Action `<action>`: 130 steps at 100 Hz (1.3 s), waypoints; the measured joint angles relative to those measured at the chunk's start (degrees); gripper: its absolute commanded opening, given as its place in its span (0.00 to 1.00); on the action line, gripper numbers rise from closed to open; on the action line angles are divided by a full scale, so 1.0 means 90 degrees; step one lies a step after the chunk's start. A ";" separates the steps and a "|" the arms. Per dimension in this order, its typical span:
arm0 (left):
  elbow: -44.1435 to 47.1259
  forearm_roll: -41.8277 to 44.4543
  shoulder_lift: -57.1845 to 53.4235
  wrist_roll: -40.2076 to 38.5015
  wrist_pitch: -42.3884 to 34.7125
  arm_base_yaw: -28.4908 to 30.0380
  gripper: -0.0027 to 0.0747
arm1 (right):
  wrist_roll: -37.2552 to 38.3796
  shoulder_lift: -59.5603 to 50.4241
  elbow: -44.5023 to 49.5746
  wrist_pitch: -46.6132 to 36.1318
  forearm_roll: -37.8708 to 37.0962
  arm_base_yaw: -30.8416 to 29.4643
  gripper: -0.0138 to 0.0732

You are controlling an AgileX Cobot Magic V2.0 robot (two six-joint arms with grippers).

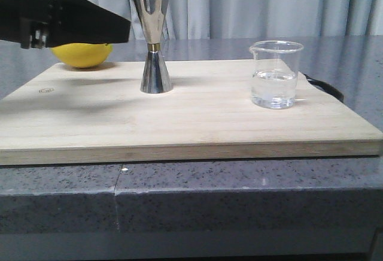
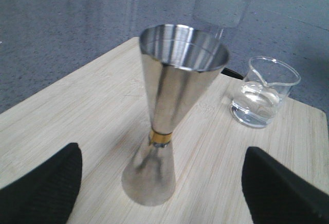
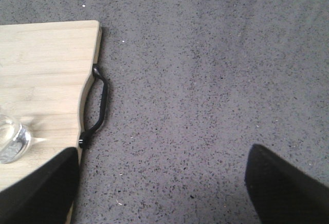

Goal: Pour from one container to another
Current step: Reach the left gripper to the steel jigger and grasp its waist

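The glass beaker is next for my right gripper. It should go there and close on the beaker's lower half [image 1: 274,91] [image 3: 14,146], around the clear liquid.
The glass beaker [image 1: 275,74] stands on the right of the wooden board [image 1: 191,123], about half full of clear liquid. The steel jigger [image 1: 154,39] stands upright at the board's middle left, with a brass band at its waist. My left gripper [image 1: 119,27] hovers above the board just left of the jigger's upper cone. In the left wrist view the left gripper [image 2: 162,183] is open; the jigger [image 2: 169,116] stands ahead between its fingers, untouched, with the beaker [image 2: 262,98] beyond. My right gripper [image 3: 164,183] is open and empty over the grey counter, right of the board; the beaker's [image 3: 10,139] edge shows there.
A yellow lemon [image 1: 82,54] lies at the board's back left, under the left arm. The board has a black handle [image 3: 97,106] on its right end. Grey speckled countertop [image 3: 205,80] surrounds the board, with curtains behind.
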 measured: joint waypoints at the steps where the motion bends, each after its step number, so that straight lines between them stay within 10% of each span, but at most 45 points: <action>1: -0.0016 -0.0015 0.0022 0.0049 0.0018 -0.0032 0.79 | 0.0000 0.0000 0.0000 0.0000 0.0011 0.0000 0.84; 48: -0.1233 -0.0093 0.1091 0.0409 0.0163 -0.0619 0.78 | 0.0000 0.0000 0.0000 0.0000 0.0024 0.0000 0.84; 86: -0.1316 -0.0091 0.1149 0.0421 0.0179 -0.0630 0.35 | 0.0000 0.0000 0.0000 0.0000 0.0024 0.0000 0.84; 130: -0.1316 -0.0079 0.1158 0.0432 0.0677 -0.0630 0.28 | -0.1634 0.0156 0.0000 -0.0584 0.1839 0.0000 0.84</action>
